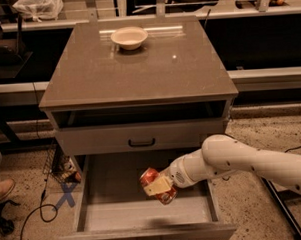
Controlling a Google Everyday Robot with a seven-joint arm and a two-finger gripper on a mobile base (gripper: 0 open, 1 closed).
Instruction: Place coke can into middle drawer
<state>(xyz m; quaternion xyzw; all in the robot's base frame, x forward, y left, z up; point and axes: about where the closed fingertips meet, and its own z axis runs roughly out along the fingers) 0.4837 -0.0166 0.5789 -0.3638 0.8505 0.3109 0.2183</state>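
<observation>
Next, my gripper releases the coke can on the middle of the open drawer's grey bottom (153,196). The can now hangs tilted inside that drawer.
The coke can (152,178), red with silver ends and dented, is held tilted in my gripper (158,185). The gripper's pale fingers (154,187) are shut on the can, at the end of my white arm, which reaches in from the right. The can hangs inside the open middle drawer (114,214), above the middle of its flat grey floor. It casts a shadow near the drawer's front wall. The can hangs clear of the floor.
A closed drawer front with a black curved handle (141,142) sits just above the open drawer. A cream-white bowl (129,37) stands at the back of the cabinet top (138,72). A shoe (1,191) and cables lie on the floor at left.
</observation>
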